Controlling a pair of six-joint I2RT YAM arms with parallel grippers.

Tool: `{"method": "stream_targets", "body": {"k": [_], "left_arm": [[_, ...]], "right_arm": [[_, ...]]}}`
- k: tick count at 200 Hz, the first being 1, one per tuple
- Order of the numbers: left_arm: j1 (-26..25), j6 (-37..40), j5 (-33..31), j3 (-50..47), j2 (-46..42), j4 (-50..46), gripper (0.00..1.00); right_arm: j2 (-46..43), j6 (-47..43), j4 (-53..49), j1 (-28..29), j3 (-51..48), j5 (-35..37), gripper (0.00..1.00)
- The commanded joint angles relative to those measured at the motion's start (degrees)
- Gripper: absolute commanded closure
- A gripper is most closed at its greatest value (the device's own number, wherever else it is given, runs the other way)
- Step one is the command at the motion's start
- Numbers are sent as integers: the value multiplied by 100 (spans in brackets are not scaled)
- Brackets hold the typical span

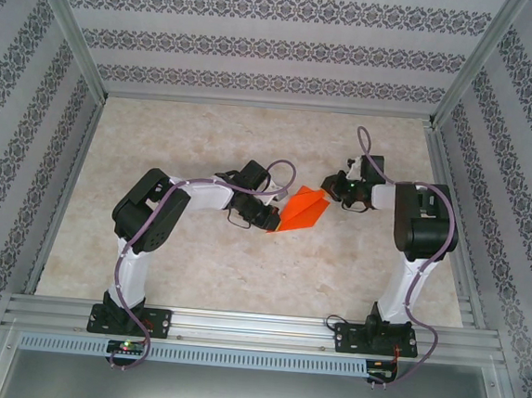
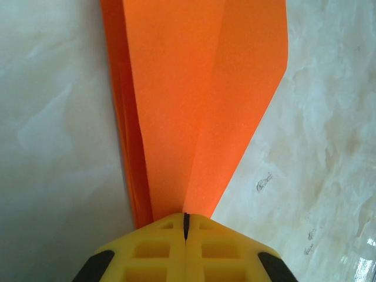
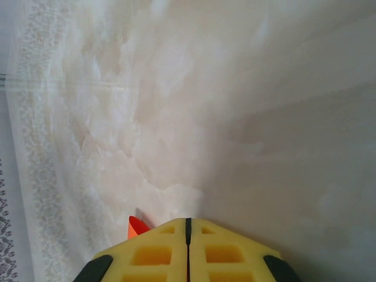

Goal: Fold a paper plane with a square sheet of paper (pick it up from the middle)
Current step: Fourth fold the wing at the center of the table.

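Observation:
My left gripper is at the narrow end of the paper plane. Next, I open it and pinch the centre crease closer to the middle (image 1: pixel 296 212) before I lift.
The paper plane (image 1: pixel 304 210) is bright orange-red paper folded into a pointed wedge with a centre crease, in the middle of the table between the two arms. My left gripper (image 1: pixel 274 220) is shut on its narrow near-left end. In the left wrist view the paper plane (image 2: pixel 194 106) fans out from the closed yellow left gripper (image 2: pixel 185 220), its layers stacked along the left edge. My right gripper (image 1: pixel 331 188) is shut at the plane's far-right corner. Only a small tip of the paper plane (image 3: pixel 136 226) peeks out beside the left finger of the right gripper (image 3: pixel 188 222), not from the seam.
The marble-patterned tabletop (image 1: pixel 241 271) is bare around the paper. Patterned walls and aluminium rails (image 1: pixel 265 104) enclose it at the back and both sides. Both arm bases sit on the front rail (image 1: pixel 255 328).

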Motion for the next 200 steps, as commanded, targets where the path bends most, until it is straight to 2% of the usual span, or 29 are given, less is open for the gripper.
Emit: {"method": "stream_targets", "body": {"k": [1,25,64,90,165,200], "left_arm": [[29,118,-455,-316,489,-929,100],[29,106,-426,-312,461,-912,100],[28,69,-302,-230,412,-898,100],[29,17,-191,-104,267,-912,99],[29,-268,222,178,-340,-809,87],[29,-251,164,333,-507,-904,79]], "right_arm": [[-560,-203,-24,-51,-28,150,93],[-1132,-380,-387,48,-192,273,93],[-1646,-158,-444,542,-733,268,92],[-1816,70,-457,750,-1009,216,85],[-1433,169,-407,815,-1149,-42,64],[-1247,128,-380,824,-1106,-48,63]]}}
